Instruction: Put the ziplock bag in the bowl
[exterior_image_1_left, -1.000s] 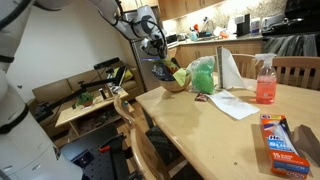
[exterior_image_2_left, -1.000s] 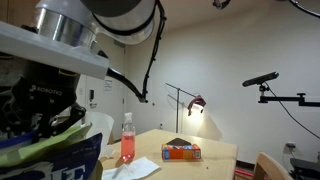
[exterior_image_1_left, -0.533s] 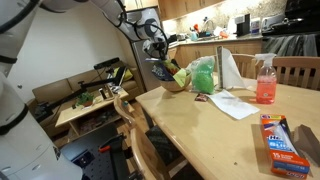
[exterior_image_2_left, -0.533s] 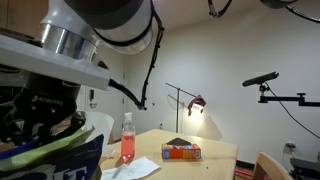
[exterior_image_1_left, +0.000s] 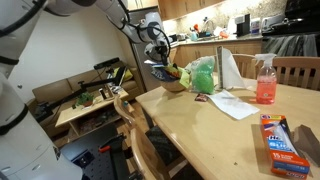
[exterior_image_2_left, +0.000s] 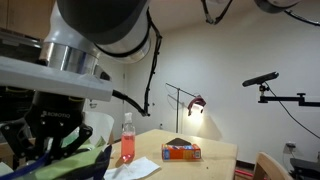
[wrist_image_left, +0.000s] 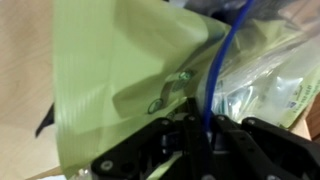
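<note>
I should release the ziplock bag from my gripper in the dark bowl (exterior_image_1_left: 172, 75) beside the green bag, at the far end of the table.
In an exterior view my gripper (exterior_image_1_left: 160, 62) is at the far left end of the wooden table (exterior_image_1_left: 220, 135), shut on the ziplock bag (exterior_image_1_left: 163, 71). It holds the bag just over the wooden bowl (exterior_image_1_left: 178, 87). In the wrist view the fingers (wrist_image_left: 200, 140) pinch the bag's blue zip edge, with clear plastic (wrist_image_left: 265, 70) on one side and a pale green surface (wrist_image_left: 110, 80) on the other. In the other exterior view the gripper (exterior_image_2_left: 50, 150) fills the near left, with green material (exterior_image_2_left: 75, 165) under it; the bowl is hidden there.
A green bag (exterior_image_1_left: 202, 74) and a paper towel roll (exterior_image_1_left: 230, 66) stand beside the bowl. A white napkin (exterior_image_1_left: 233, 104), a pink spray bottle (exterior_image_1_left: 265, 82) (exterior_image_2_left: 127, 140) and an orange and blue box (exterior_image_1_left: 281, 136) (exterior_image_2_left: 182, 151) are on the table. A wooden chair (exterior_image_1_left: 135, 135) stands at the near edge.
The gripper has moved down with the bag toward the bowl. In the close exterior view the bag has dropped almost out of frame.
</note>
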